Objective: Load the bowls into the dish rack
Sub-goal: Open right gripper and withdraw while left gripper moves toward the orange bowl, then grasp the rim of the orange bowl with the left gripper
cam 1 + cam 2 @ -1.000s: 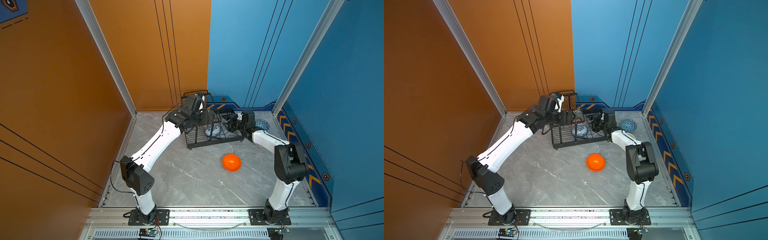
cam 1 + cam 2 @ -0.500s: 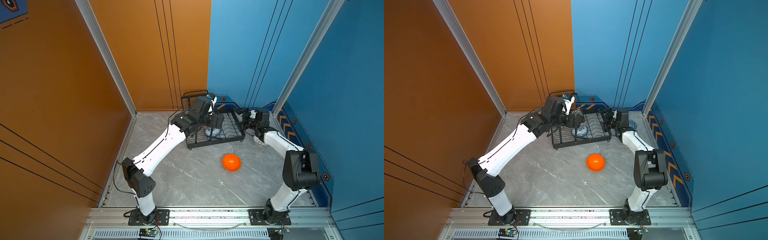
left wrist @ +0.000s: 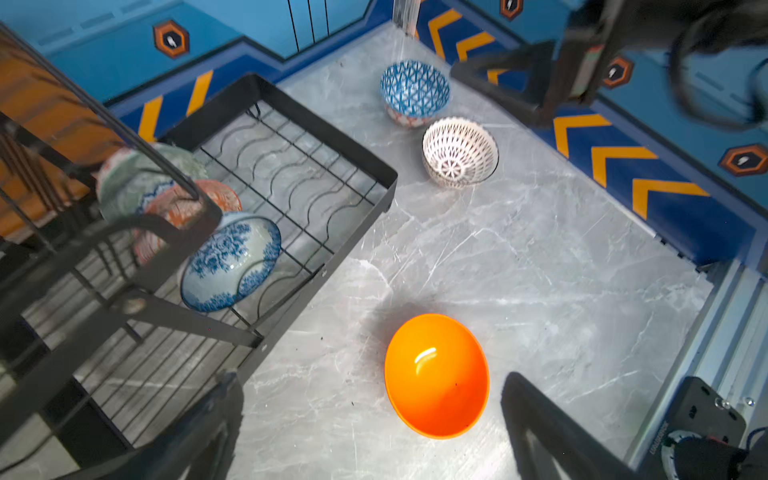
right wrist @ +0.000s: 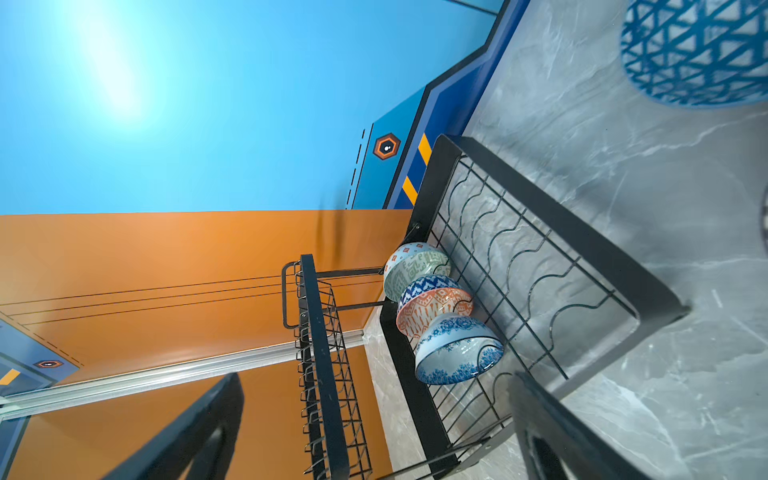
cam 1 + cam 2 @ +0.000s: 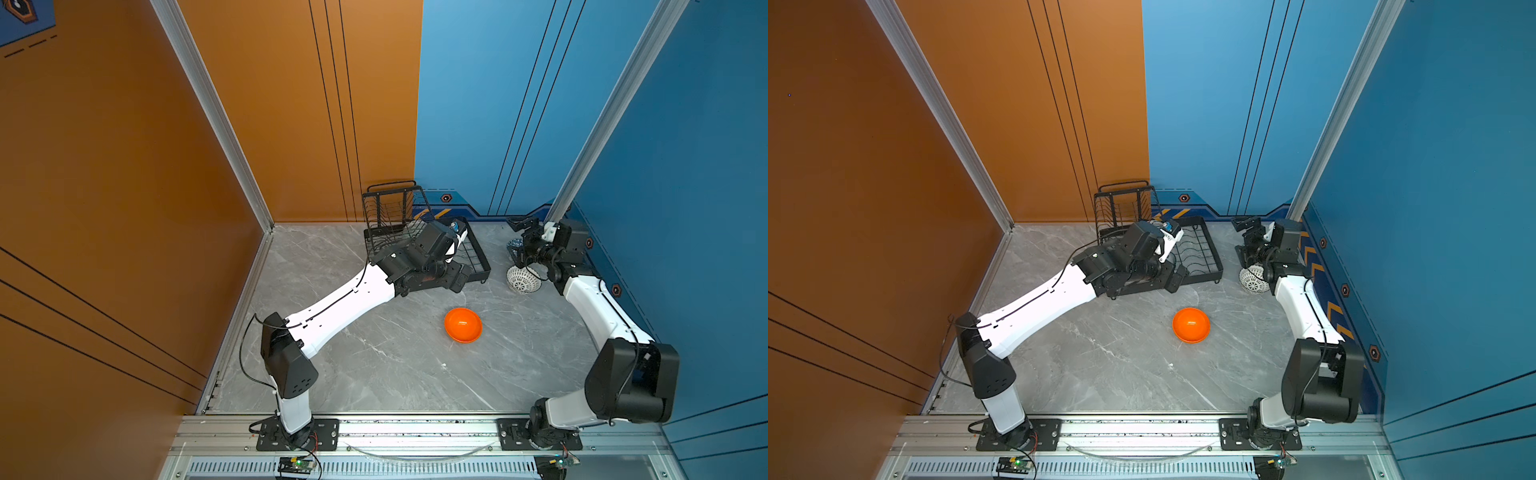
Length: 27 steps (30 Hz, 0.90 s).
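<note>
Next, my left gripper will go to the orange bowl's rim (image 5: 445, 322) (image 3: 393, 399), on the side toward my left arm, and close there.
The black wire dish rack (image 5: 478, 257) (image 5: 1208, 257) stands at the back. Three bowls lean in it on edge: pale green (image 3: 137, 178) (image 4: 415, 270), orange-white diamond (image 3: 187, 203) (image 4: 434, 307) and blue-white floral (image 3: 230, 262) (image 4: 457, 353). On the floor lie the plain orange bowl (image 5: 463, 325) (image 3: 436, 374), the white-black lattice bowl (image 5: 523, 279) (image 3: 459, 151) and the blue-white triangle bowl (image 3: 414, 89) (image 4: 698, 50). My left gripper (image 5: 459, 277) (image 3: 374, 432) hangs open over the rack's front edge, above the orange bowl. My right gripper (image 5: 524, 226) (image 4: 374, 440) is open and empty, right of the rack, above the lattice bowl.
Orange and blue walls close in the grey marble floor (image 5: 395, 365) on three sides, and the rack's raised tier with its handle (image 5: 390, 203) stands against the back wall. The arm bases sit on a metal rail (image 5: 415, 428) at the front.
My right gripper has opened and drawn back out of the rack to the right, leaving the blue-white floral bowl there. My left arm has swung from the raised tier toward the rack's front.
</note>
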Tool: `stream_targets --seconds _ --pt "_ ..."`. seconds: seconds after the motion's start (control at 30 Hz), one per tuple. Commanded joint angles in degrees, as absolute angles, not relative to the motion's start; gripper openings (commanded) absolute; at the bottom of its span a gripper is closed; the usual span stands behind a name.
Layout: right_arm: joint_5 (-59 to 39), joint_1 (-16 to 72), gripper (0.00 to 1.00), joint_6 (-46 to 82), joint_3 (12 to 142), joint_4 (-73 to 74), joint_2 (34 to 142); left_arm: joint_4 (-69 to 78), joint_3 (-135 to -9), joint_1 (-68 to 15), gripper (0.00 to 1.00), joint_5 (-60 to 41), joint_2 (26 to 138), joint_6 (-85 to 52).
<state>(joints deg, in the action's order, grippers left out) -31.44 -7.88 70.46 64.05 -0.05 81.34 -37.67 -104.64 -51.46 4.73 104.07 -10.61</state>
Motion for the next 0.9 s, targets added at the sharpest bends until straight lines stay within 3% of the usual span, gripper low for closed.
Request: stream_targets --seconds 0.0,0.4,0.67,0.77,0.87 --pt "-31.4 -7.4 1.00 68.7 61.6 -4.1 79.2 -40.9 -102.1 -52.8 0.98 5.1 106.0 -14.3" --pt "-32.2 -3.9 1.00 68.3 58.2 -8.3 73.7 -43.3 -97.3 -54.5 0.99 1.0 113.2 -27.4" --pt "-31.7 -3.8 1.00 68.6 54.5 -9.8 69.8 -43.2 -95.4 -55.6 0.87 -1.1 116.3 -31.4" --pt "-31.5 -4.0 1.00 68.8 53.6 -10.1 68.6 -43.3 -94.9 -55.6 0.87 -1.6 117.1 -32.5" --pt "-31.5 -4.1 1.00 69.0 53.5 -10.1 68.1 -43.3 -95.4 -55.4 0.80 -2.1 118.1 -32.8"
